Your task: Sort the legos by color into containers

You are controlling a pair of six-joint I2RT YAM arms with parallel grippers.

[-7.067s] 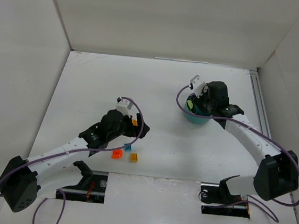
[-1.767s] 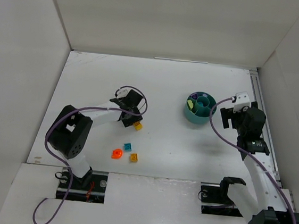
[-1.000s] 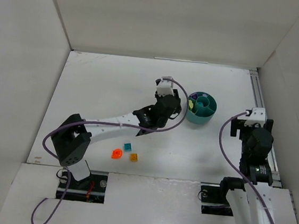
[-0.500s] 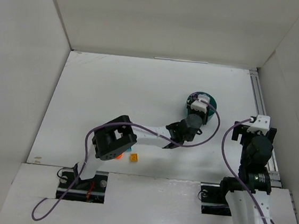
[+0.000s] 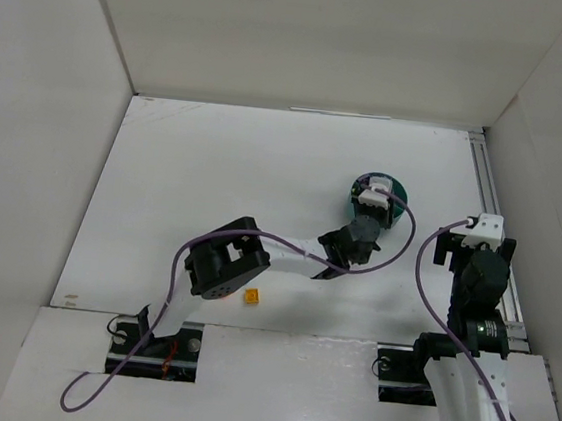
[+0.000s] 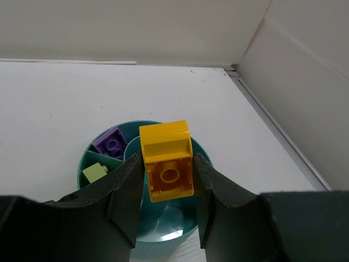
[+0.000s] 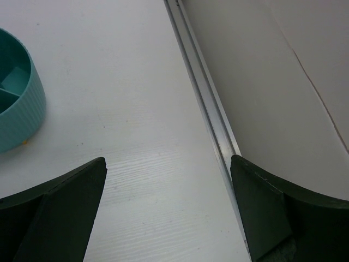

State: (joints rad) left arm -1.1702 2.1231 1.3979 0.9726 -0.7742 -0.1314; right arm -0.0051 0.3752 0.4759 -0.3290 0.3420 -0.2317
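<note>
My left gripper is to release the yellow brick in the empty front compartment of the teal cup [image 5: 385,212] [image 6: 166,219].
My left gripper [image 6: 168,170] is shut on a yellow brick [image 6: 165,161], its hollow underside facing the camera, held just above the teal cup [image 6: 163,240]. Inside the cup's compartments lie a purple brick [image 6: 112,143] and a pale green brick [image 6: 95,172]. From above, the left gripper [image 5: 368,216] covers most of the cup [image 5: 401,199]. One orange-yellow brick [image 5: 250,295] lies on the table near the left arm's elbow. My right gripper [image 7: 168,161] is open and empty over bare table, right of the cup [image 7: 16,109]; in the top view it [image 5: 473,253] sits near the right side.
A metal rail [image 7: 202,93] runs along the table's right edge beside the white side wall. White walls enclose the back and both sides. The left arm stretches diagonally across the table's middle.
Over the last second the left arm has carried the yellow brick rightward to the cup and settled over it. The right arm has shifted slightly nearer.
</note>
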